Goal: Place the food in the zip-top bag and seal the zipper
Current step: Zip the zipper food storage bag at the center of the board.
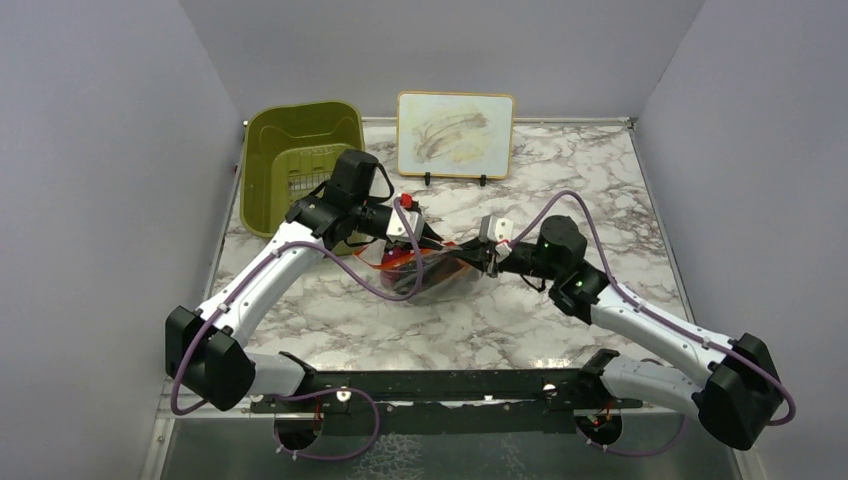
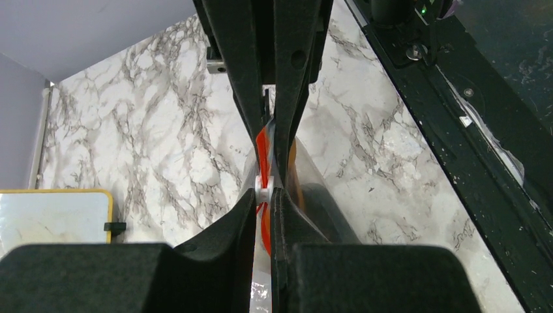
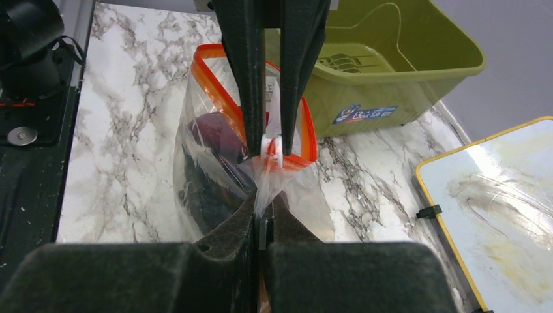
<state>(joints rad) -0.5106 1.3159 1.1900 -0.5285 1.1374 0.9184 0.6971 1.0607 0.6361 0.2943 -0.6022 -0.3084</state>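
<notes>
I pinch clear plastic below the zipper's slider with my right gripper, so it should open and take the orange-red zipper itself [image 2: 263, 150] before my left gripper draws the slider along.
The clear zip-top bag [image 1: 432, 282] lies at mid-table between both grippers. In the right wrist view its zipper [image 3: 207, 77] forms an open orange-red loop, and a large dark red fruit [image 3: 218, 134] shows inside the bag [image 3: 195, 169]. My left gripper [image 2: 263, 193] is shut on the zipper's white slider [image 3: 271, 146], with the zipper [image 2: 261, 147] running away from it. My right gripper [image 3: 263, 201] is shut on the bag's clear plastic just below the slider. In the top view the left gripper [image 1: 440, 244] and right gripper [image 1: 479, 258] almost touch. The other food is hidden.
The olive-green bin [image 1: 300, 160] stands at the back left, close behind the bag; it also shows in the right wrist view [image 3: 391, 65]. A yellow-framed whiteboard [image 1: 455, 134] stands at the back centre. The black base rail [image 1: 440, 385] runs along the near edge.
</notes>
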